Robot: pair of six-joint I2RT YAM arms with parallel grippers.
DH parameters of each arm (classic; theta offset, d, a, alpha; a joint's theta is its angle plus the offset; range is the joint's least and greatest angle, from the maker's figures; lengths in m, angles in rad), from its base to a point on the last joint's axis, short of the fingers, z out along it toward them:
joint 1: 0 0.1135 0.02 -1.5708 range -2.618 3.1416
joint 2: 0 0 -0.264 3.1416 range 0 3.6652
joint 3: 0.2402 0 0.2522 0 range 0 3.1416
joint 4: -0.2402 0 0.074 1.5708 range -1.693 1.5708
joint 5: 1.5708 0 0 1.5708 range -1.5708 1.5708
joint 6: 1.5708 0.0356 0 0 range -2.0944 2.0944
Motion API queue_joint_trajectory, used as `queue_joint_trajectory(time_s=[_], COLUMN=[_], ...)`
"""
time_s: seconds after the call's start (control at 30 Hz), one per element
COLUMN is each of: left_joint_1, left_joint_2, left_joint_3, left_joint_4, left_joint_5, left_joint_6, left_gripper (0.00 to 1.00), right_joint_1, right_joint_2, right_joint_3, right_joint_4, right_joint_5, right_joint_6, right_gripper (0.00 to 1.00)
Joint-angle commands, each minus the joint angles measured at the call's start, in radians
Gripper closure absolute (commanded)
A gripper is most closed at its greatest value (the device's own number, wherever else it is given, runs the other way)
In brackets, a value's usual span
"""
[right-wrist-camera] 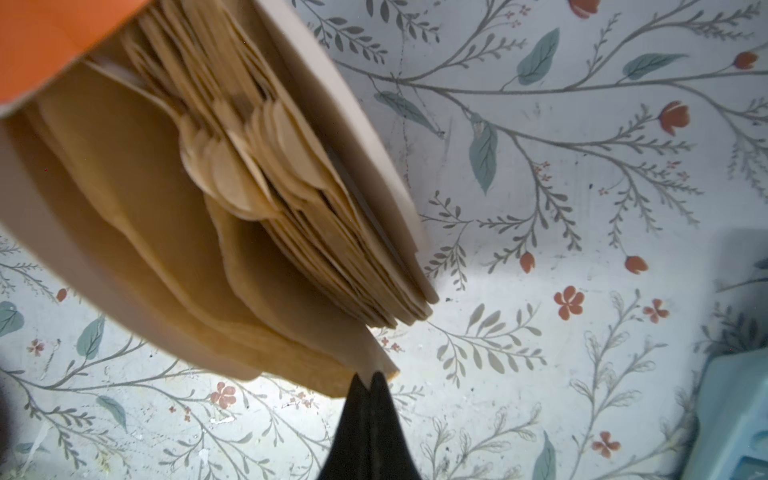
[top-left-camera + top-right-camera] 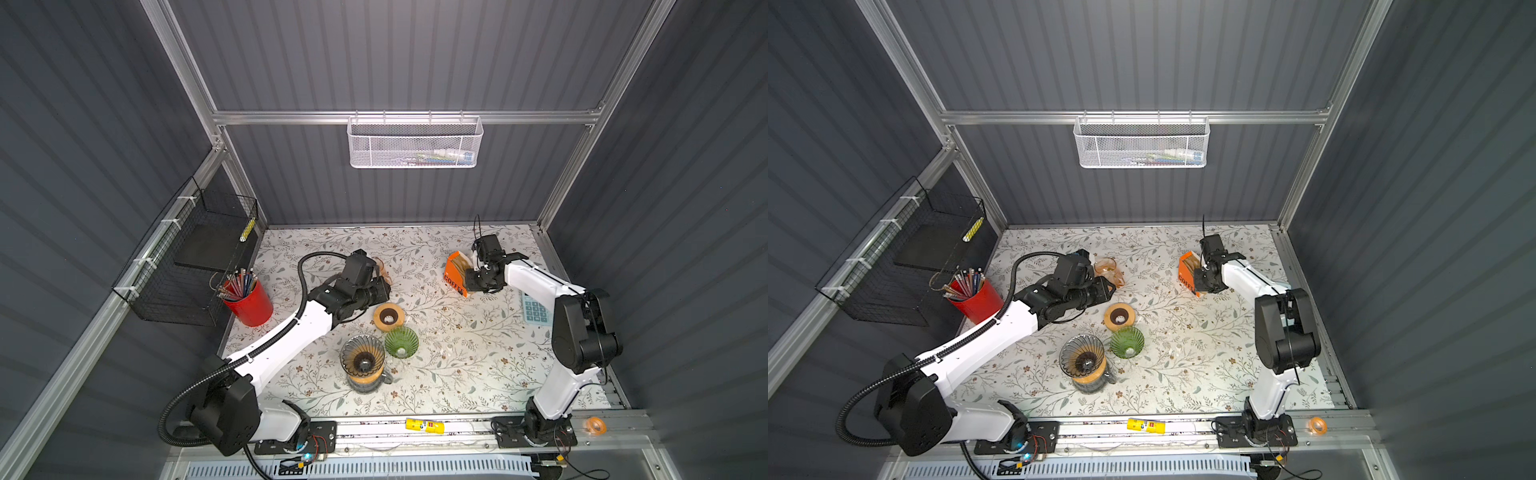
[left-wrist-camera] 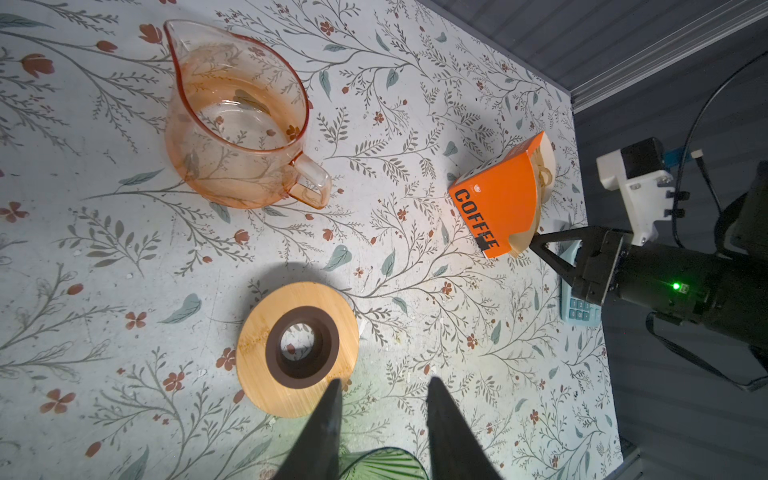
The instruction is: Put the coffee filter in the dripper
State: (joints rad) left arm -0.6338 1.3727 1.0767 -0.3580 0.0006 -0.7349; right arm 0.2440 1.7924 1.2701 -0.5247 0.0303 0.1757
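Note:
The coffee filter's corner tip alone is pinched, so my right gripper should open and take the filter farther [image 1: 308,379] along its edge before pulling.
An orange "COFFEE" box [image 2: 454,275] [image 3: 496,203] lies open on the floral table, with a stack of brown paper filters [image 1: 266,174] inside. My right gripper [image 1: 368,376] [image 3: 534,242] is shut just by the corner of one coffee filter [image 1: 291,332] that sticks out of the box mouth, not holding it yet. A smoky glass dripper [image 2: 361,358] sits on a carafe near the front middle. A green glass dripper [image 2: 401,341] [image 3: 382,463] stands beside it. My left gripper [image 3: 384,380] [image 2: 384,287] hangs open over the table near a wooden ring, holding nothing.
A wooden ring and a pink glass pitcher [image 3: 237,124] stand near the left gripper. A red cup of pens [image 2: 249,303] is at the left. A teal calculator [image 2: 536,309] lies at the right. A yellow tube [image 2: 424,424] and a tape roll [image 2: 596,426] rest on the front rail.

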Motion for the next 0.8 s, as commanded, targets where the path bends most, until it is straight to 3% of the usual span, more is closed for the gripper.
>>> queue_joint_trajectory(time_s=[0.0, 0.23, 0.43, 0.77], left_joint_1=[0.000, 0.000, 0.000, 0.000], left_joint_2=[-0.023, -0.027, -0.030, -0.040], left_joint_3=[-0.012, -0.017, -0.020, -0.023], left_joint_4=[-0.001, -0.001, 0.002, 0.001], left_joint_5=[0.004, 0.005, 0.009, 0.007], left_joint_6=[0.012, 0.010, 0.011, 0.008], left_gripper=[0.65, 0.65, 0.65, 0.64], right_joint_1=[0.005, 0.005, 0.005, 0.012], right_joint_2=[-0.017, -0.049, -0.083, -0.078], right_joint_3=[-0.022, -0.066, -0.089, -0.084], right_joint_4=[-0.024, -0.014, -0.009, -0.003], right_joint_5=[0.011, -0.010, -0.006, -0.025], right_joint_6=[0.013, 0.028, 0.039, 0.038], right_gripper=[1.00, 0.98, 0.77, 0.77])
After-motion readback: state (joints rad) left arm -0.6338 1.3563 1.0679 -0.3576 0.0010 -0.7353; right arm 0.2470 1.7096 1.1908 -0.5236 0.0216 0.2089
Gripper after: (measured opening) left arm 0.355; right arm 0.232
